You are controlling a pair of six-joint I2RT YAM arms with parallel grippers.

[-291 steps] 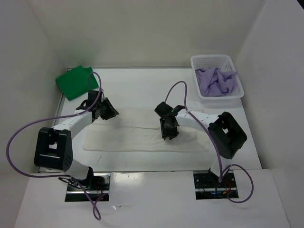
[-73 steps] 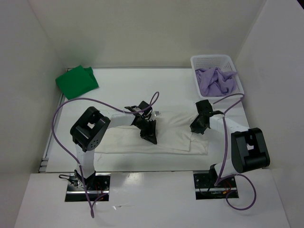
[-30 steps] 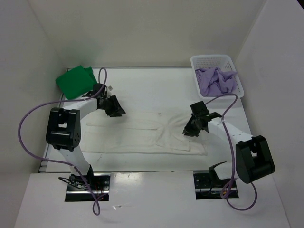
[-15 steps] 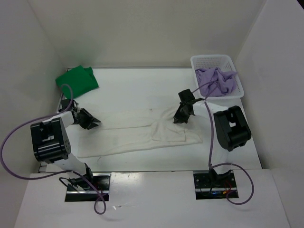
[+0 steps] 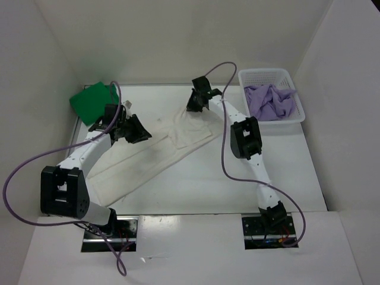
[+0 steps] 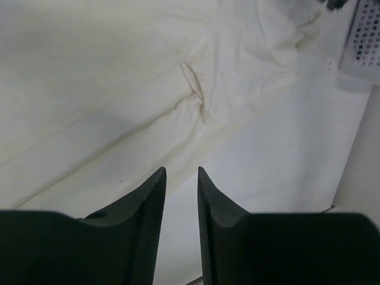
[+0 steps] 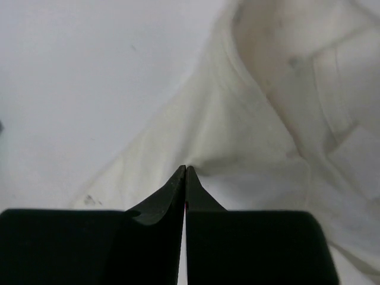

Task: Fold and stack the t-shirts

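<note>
The cream-white t-shirt's near end slants toward my left arm, so my right gripper needs to let go of the t-shirt's far end, take its long edge [image 5: 189, 153] and swing the t-shirt straight.
The cream-white t-shirt [image 5: 139, 161] lies in a long diagonal band from the near left to the back middle of the table. My right gripper [image 5: 191, 107] reaches far back and is shut on the shirt's far end, the cloth [image 7: 279, 119] puckering at the gripper's tips [image 7: 186, 168]. My left gripper [image 5: 141, 135] hovers over the shirt's middle [image 6: 119, 89], its jaws [image 6: 180, 171] a little apart with nothing between them. The green t-shirt [image 5: 90, 102] lies folded at the back left. The lavender t-shirt [image 5: 270, 102] is crumpled in the basket.
The white mesh basket [image 5: 252, 76] stands at the back right; its corner [image 6: 363, 41] shows in the left wrist view. White walls close in the table on three sides. Purple cables loop from both arms.
The right gripper closed on the shirt's right end and dragged it to the back middle, swinging the shirt diagonal. The left gripper rose higher over the shirt.
</note>
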